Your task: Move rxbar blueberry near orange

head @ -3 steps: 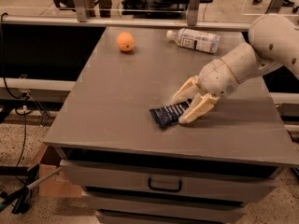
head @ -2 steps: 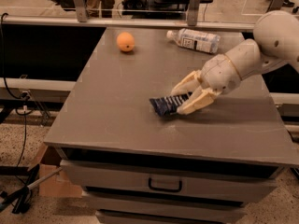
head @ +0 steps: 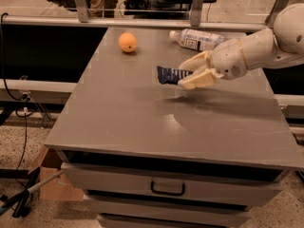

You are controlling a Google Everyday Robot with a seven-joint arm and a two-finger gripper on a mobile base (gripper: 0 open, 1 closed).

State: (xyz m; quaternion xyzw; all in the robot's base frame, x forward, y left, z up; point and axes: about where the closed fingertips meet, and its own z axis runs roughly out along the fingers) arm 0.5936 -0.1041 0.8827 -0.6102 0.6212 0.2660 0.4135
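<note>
My gripper has the rxbar blueberry. It will release it close beside the orange, on the side facing the water bottle (head: 145, 46).
The rxbar blueberry (head: 169, 74) is a dark navy wrapper with white lettering, held lifted above the grey table top (head: 142, 118). My gripper (head: 191, 73) comes in from the right and is shut on the bar's right end. The bar's left end sticks out to the left. The orange (head: 127, 42) sits on the table at the far left, up and to the left of the bar, apart from it.
A clear plastic water bottle (head: 197, 39) with a white label lies on its side at the back of the table, just behind the gripper. The table has drawers (head: 168, 189) in front. A cardboard box (head: 54, 182) sits on the floor at left.
The gripper has lifted the bar off the table and carried it toward the back, nearer the orange.
</note>
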